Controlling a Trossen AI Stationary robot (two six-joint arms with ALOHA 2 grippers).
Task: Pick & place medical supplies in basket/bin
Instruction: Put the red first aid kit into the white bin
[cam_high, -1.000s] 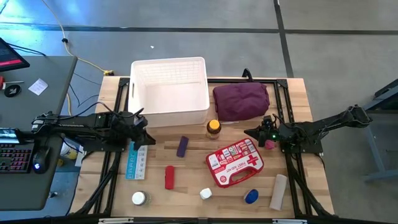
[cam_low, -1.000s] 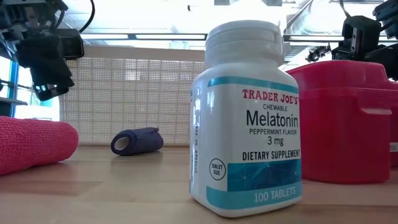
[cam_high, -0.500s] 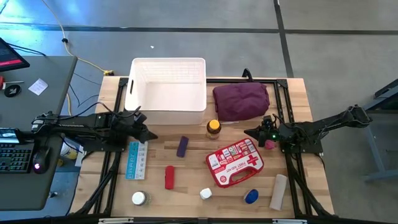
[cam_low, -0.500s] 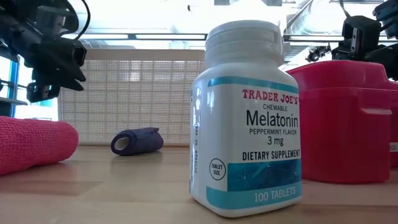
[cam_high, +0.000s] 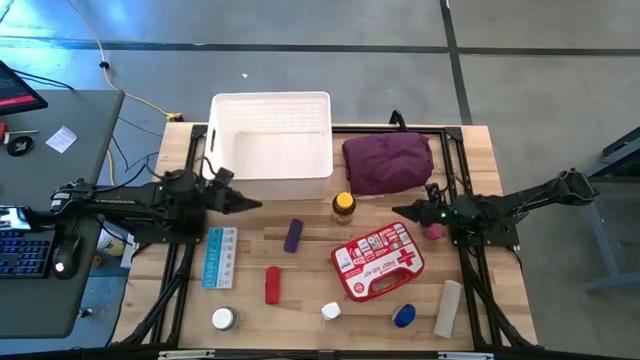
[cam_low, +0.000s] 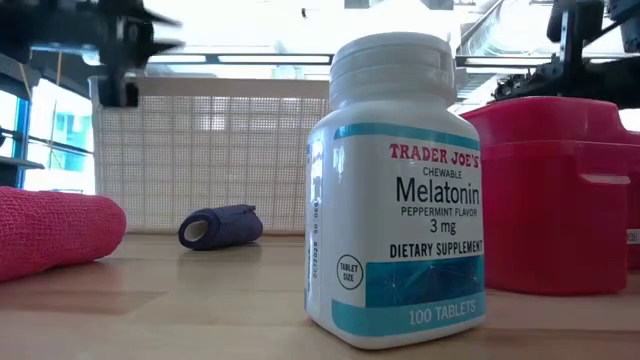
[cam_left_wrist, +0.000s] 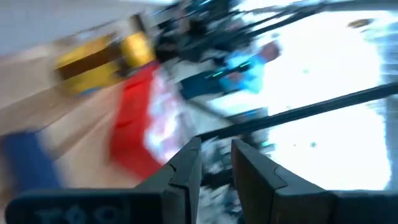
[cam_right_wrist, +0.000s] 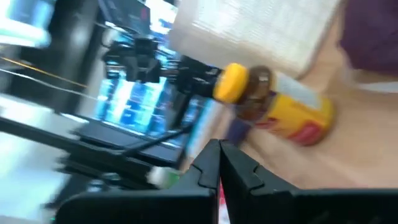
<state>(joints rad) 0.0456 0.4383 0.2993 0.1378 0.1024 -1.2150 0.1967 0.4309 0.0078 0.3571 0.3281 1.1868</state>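
The robot's right gripper needs to next move to the red first-aid case's handle (cam_high: 391, 287), on the side near the blue-capped item, and close there.
The medical supplies lie spread on the wooden table: a red first-aid case (cam_high: 377, 260), purple cylinder (cam_high: 293, 235), red cylinder (cam_high: 272, 284), blue-white box (cam_high: 218, 257), yellow-lidded bottle (cam_high: 343, 207), white cylinder (cam_high: 449, 308) and small bottles (cam_high: 223, 319). The white basket (cam_high: 270, 148) stands at the far middle. My left gripper (cam_high: 247, 204) hovers level near the basket's near left corner, slightly open, nothing between its fingers (cam_left_wrist: 186, 171). My right gripper (cam_high: 402, 211) hovers right of the yellow-lidded bottle (cam_right_wrist: 273, 102), shut, holding nothing.
A maroon cloth bundle (cam_high: 388, 163) lies right of the basket. A pink item (cam_high: 433, 231) sits under the right arm. A blue-capped item (cam_high: 404, 316) and a melatonin bottle (cam_low: 395, 190) stand near the front edge. A desk with a keyboard stands off the table's left.
My left gripper has risen from just above the blue-white box and tipped from slanting down to level, rolling as it went; it now points toward the table's right. My right gripper has rolled and tipped up a little. No supply has moved.
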